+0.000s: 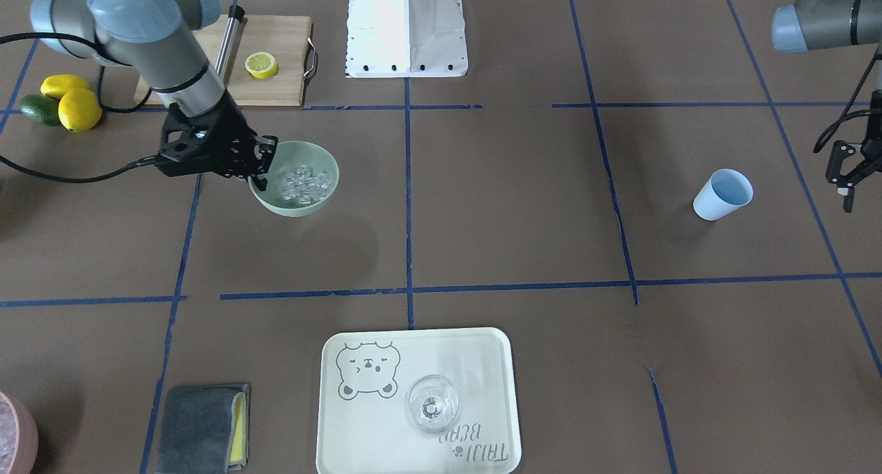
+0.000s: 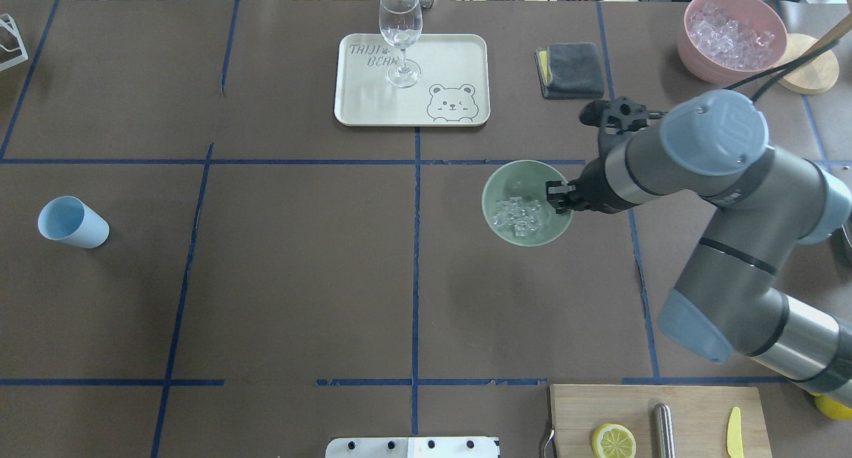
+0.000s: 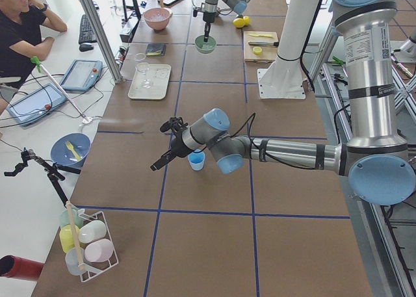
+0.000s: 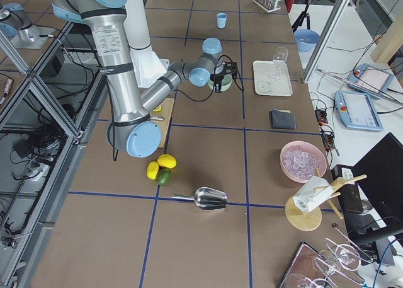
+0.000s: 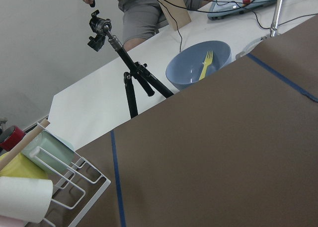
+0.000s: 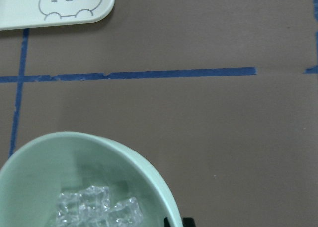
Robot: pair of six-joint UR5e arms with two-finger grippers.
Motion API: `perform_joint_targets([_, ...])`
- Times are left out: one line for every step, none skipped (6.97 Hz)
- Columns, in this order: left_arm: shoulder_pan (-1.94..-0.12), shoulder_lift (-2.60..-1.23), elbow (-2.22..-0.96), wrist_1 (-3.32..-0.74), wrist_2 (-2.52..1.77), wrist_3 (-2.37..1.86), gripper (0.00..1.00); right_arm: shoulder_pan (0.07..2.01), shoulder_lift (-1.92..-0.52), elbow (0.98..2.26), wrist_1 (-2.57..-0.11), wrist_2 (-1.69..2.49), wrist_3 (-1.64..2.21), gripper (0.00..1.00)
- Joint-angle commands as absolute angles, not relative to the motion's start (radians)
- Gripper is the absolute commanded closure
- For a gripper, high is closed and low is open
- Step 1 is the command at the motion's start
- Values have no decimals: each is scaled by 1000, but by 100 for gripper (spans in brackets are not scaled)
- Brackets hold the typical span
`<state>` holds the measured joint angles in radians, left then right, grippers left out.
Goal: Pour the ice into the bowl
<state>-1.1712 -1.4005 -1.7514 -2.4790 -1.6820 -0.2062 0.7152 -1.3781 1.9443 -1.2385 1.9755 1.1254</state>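
Note:
Next, my right gripper sets the mint-green bowl down and lets go of it on the table (image 1: 86, 204) between the whole lemons and the pink container, nearer to the lemons.
The pale mint-green bowl (image 1: 303, 205) hangs a little above the table and casts a shadow below it. Several clear ice cubes (image 1: 305, 183) lie in it. My right gripper (image 1: 260, 174) is shut on the bowl's rim, one finger inside and one outside. The overhead view shows the bowl (image 2: 506, 185), the ice (image 2: 521, 215) and the gripper (image 2: 556, 198). The right wrist view shows the bowl (image 6: 99, 147) and the ice (image 6: 97, 207). The blue cup (image 1: 722, 193) stands on the table, empty. My left gripper (image 1: 846, 195) hangs beside it, apart, open and empty.
A cream tray (image 2: 452, 58) with a wine glass (image 2: 401, 35) stands across the table. A grey cloth (image 2: 569, 68) and a pink container of ice (image 2: 732, 35) are at the far right. A cutting board (image 1: 275, 81) with a lemon half (image 1: 261, 65) lies near the robot base.

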Motion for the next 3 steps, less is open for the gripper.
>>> perform_joint_targets([-1236,-1405,-1752,-2387,-1839,-146,0,814,-1598,1895,-954,2070,1088,100])
perform_joint_targets([-1241,-1405,-1752,-2387,-1847,-146,0,863,-1632,1814,-848,2127,1066,100])
perform_joint_targets([-1244,-1404,-1749,-2385,-1850,-146,0,923,-1673,1710,-739,2161,963,100])
